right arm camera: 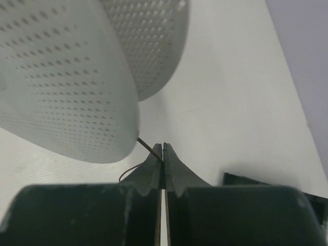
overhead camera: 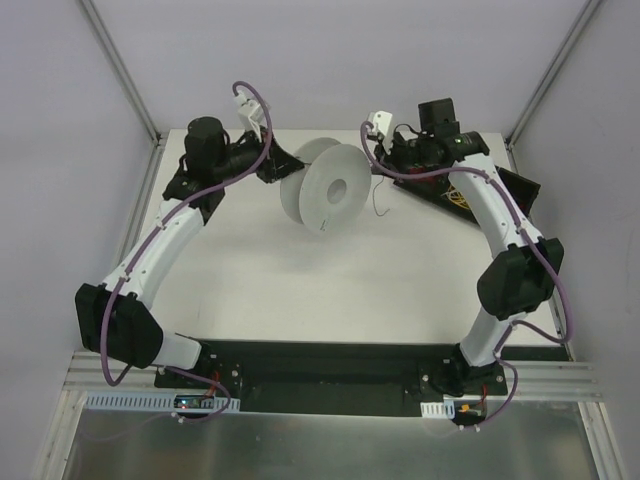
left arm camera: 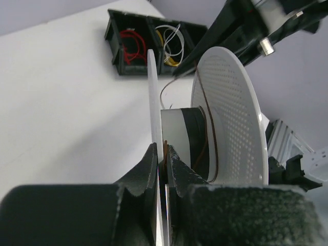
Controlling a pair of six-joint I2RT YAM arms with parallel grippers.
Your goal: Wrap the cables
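Observation:
The robot's right gripper is holding the cable close against the far rim of the spool, so it should open, move around to the spool's near side and grab the cable's loose end point(overhead camera: 379, 208).
A pale grey spool point(overhead camera: 325, 187) is held up over the table's middle back. My left gripper point(overhead camera: 281, 170) is shut on the edge of its left flange point(left arm camera: 152, 97), one finger on each side of it. A thin dark cable point(left arm camera: 206, 123) runs round the black-wrapped core point(left arm camera: 195, 133) and up to my right gripper point(overhead camera: 377, 163). That gripper is shut on the cable point(right arm camera: 147, 146) just off the spool's right flange point(right arm camera: 66, 77). The loose end of the cable point(overhead camera: 380, 205) hangs below the right gripper's fingers.
A black compartment tray point(left arm camera: 115, 48) with red, white and yellow ties in it sits at the back right, under my right wrist point(overhead camera: 455, 197). Its corner point(right arm camera: 246, 180) shows beside the right fingers. Walls close in the table on the left, back and right.

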